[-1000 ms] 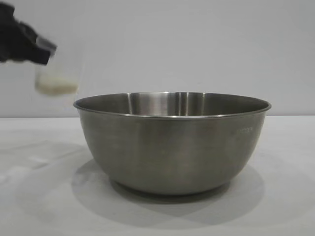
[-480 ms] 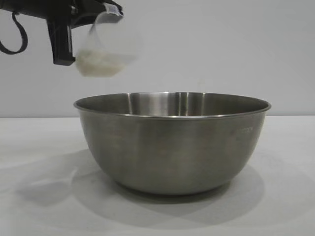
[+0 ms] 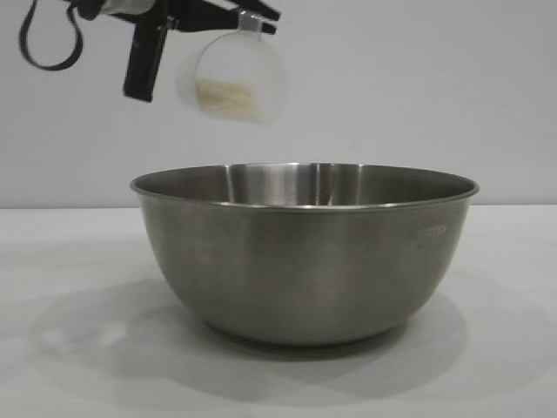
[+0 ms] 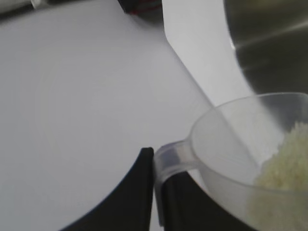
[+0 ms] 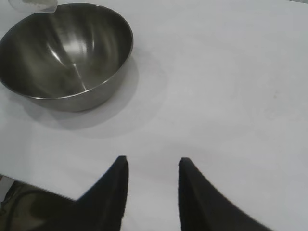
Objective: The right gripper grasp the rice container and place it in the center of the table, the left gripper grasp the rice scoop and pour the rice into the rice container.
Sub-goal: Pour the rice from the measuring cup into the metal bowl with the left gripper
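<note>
The robot's left gripper will set the rice scoop down on the white table [image 3: 71,293] next to the rice container, below the black cable loop.
The rice container [image 3: 305,252], a large steel bowl, stands on the white table with nothing inside it [image 5: 67,48]. Above its left rim hangs the rice scoop [image 3: 233,77], a frosted plastic cup tilted with white rice inside [image 4: 284,163]. My left gripper [image 3: 248,19] is shut on the scoop's handle tab [image 4: 168,161]; the black fingers [image 4: 139,192] pinch it from both sides. My right gripper [image 5: 151,166] stands open over bare table, well back from the bowl, with nothing between its fingers. In the right wrist view only the scoop's edge [image 5: 33,6] shows above the bowl's far rim.
A black cable loop [image 3: 48,43] hangs from the left arm at the upper left. The table's edge [image 5: 29,185] runs close under the right gripper. White table surface [image 3: 78,331] lies all round the bowl.
The left gripper has carried the scoop up and to the right, from left of the bowl to above its left rim, and the scoop has tilted.
</note>
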Tool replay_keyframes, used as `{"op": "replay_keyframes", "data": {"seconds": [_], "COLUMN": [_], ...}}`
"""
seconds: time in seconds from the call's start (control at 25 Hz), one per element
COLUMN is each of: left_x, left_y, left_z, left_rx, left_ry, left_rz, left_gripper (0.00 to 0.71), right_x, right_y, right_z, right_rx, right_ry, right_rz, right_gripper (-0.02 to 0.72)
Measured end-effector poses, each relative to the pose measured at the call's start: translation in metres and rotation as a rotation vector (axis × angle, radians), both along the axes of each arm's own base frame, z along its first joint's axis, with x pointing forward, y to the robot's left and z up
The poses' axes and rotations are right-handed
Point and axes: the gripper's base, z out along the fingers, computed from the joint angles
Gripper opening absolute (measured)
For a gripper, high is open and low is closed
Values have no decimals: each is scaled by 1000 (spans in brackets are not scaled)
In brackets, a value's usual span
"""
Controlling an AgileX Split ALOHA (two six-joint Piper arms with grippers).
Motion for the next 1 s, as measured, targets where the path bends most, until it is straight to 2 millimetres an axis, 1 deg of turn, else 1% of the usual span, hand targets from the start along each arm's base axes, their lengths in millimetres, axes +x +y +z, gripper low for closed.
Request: {"op": "replay_keyframes", "data": {"seconds": [0.2,0.48,0.72,1.0], "left_x": [-4,-9,-9,-10], "left_y": [-5,-6,-4,-4], "left_z": [-1,-5,-5,-6], "left_rx": [94,186,229,237], "left_ry": [-102,-184,-219,-218], "left_rz": [-90,-174,-185,-191], "left_gripper": [0,0,0,0], "right_x": [0,0,0,0], "right_y": [0,0,0,0], "right_z": [0,0,0,0], "right_rx": [0,0,0,0], "right_ry": [0,0,0,0], "right_rz": [0,0,0,0], "right_gripper": [249,249,249,249]}}
